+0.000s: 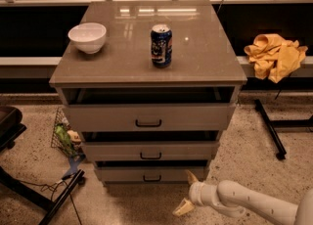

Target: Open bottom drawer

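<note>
The gripper should grasp the top edge of the bottom drawer (175,168), between the drawer's black handle and its end nearest the gripper.
The bottom drawer (151,174) is the lowest of three grey-beige drawer fronts in the cabinet, with a small black bar handle (152,178) at its middle. It looks closed or nearly so, with a dark gap above it. My gripper (188,192) comes in from the lower right on a white arm (244,202). It sits low over the floor, just right of and in front of the bottom drawer's right end, apart from the handle. Its two pale fingers are spread wide and hold nothing.
The middle drawer (150,150) and top drawer (148,117) sit above. A white bowl (87,37) and a blue can (161,46) stand on the cabinet top. A yellow cloth (275,56) lies on the ledge at right. A wire basket (66,138) and black stand legs (44,197) are at the left.
</note>
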### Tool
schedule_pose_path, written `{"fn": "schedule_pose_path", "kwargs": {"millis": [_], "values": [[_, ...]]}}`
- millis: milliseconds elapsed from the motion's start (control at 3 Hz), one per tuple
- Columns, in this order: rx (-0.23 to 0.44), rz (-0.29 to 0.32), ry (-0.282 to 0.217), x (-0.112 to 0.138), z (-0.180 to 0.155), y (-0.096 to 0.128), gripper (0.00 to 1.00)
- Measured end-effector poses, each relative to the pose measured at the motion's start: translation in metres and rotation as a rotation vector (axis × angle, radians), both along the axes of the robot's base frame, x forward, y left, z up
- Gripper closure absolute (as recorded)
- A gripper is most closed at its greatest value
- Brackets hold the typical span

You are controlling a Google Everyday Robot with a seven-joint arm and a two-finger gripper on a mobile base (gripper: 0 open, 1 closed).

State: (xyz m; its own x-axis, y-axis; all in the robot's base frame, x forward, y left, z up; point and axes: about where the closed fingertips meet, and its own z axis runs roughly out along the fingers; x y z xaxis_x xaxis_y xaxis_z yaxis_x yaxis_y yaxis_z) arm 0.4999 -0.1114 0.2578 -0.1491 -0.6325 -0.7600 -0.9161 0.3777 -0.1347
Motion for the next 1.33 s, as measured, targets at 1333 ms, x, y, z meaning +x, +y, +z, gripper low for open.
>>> {"fn": "schedule_pose_path", "kwargs": {"millis": [1333], "values": [[0.057, 0.031, -0.092, 0.096, -0.046, 0.019, 0.0]]}}
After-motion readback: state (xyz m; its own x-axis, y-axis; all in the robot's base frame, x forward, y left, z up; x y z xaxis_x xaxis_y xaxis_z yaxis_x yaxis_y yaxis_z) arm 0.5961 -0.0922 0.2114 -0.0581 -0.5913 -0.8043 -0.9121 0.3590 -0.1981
